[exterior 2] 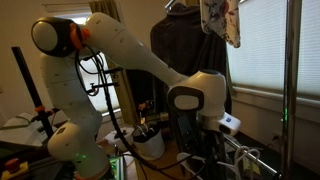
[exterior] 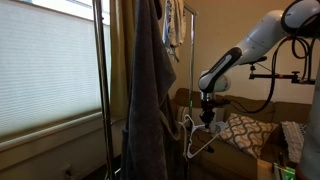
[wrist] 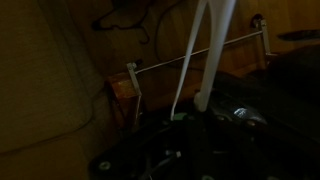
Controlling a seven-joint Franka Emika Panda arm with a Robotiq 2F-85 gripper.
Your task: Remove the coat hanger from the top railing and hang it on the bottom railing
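The robot's gripper should release the white coat hanger on the bottom railing [exterior: 186, 141], by the chrome pole next to the grey robe. The hanger is now held beside the pole.
My gripper [exterior: 207, 117] is shut on the white coat hanger [exterior: 197, 142], which hangs below it beside the rack's chrome pole [exterior: 193, 80]. In the wrist view the hanger's white arms [wrist: 213, 45] rise from the dark jaws [wrist: 200, 112] and cross in front of a thin silvery bar, the bottom railing [wrist: 160, 62]. I cannot tell whether the hanger touches this bar. In an exterior view the gripper [exterior 2: 218, 132] is low, near thin metal rods [exterior 2: 245, 158]. The top railing is partly visible.
A long grey robe [exterior: 150, 90] hangs on the rack between its poles [exterior: 100, 80]. A patterned cloth [exterior 2: 220, 20] hangs high. A sofa with a patterned cushion [exterior: 243, 132] stands behind the arm. A white bucket [exterior 2: 150, 142] sits by the robot base.
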